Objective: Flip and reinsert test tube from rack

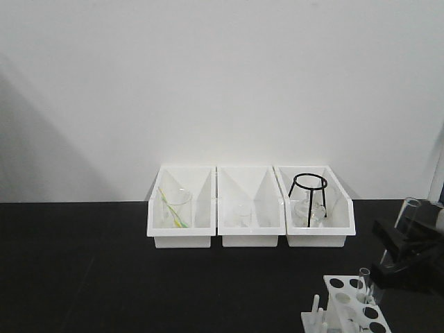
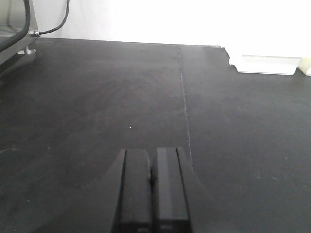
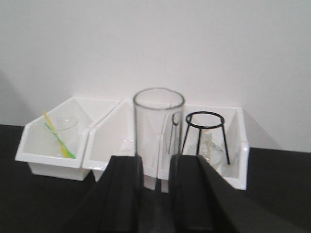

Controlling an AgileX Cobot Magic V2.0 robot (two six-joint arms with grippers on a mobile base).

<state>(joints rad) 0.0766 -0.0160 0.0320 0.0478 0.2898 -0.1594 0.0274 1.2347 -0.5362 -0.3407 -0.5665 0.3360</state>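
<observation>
The robot's right gripper should release the test tube in a white rack hole (image 1: pixel 345 320) between the pegs and the standing tube.
The small white rack (image 1: pixel 350 309) with round holes and upright pegs stands at the bottom right of the front view; one clear tube (image 1: pixel 365 283) stands in it. My right gripper (image 1: pixel 406 246) is shut on a clear glass test tube (image 1: pixel 409 211), held up to the right of and above the rack, open end up. In the right wrist view the test tube (image 3: pixel 158 136) stands between the black fingers (image 3: pixel 124 189) of my right gripper (image 3: pixel 158 167). My left gripper (image 2: pixel 151 160) is shut and empty, low over the black table.
Three larger white bins (image 1: pixel 251 207) stand in a row at the back: the left one holds a beaker with a yellow-green stick (image 1: pixel 172 207), the middle one glassware, the right one a black wire tripod (image 1: pixel 308 198). A white wall is behind. The table is black (image 1: pixel 83 270).
</observation>
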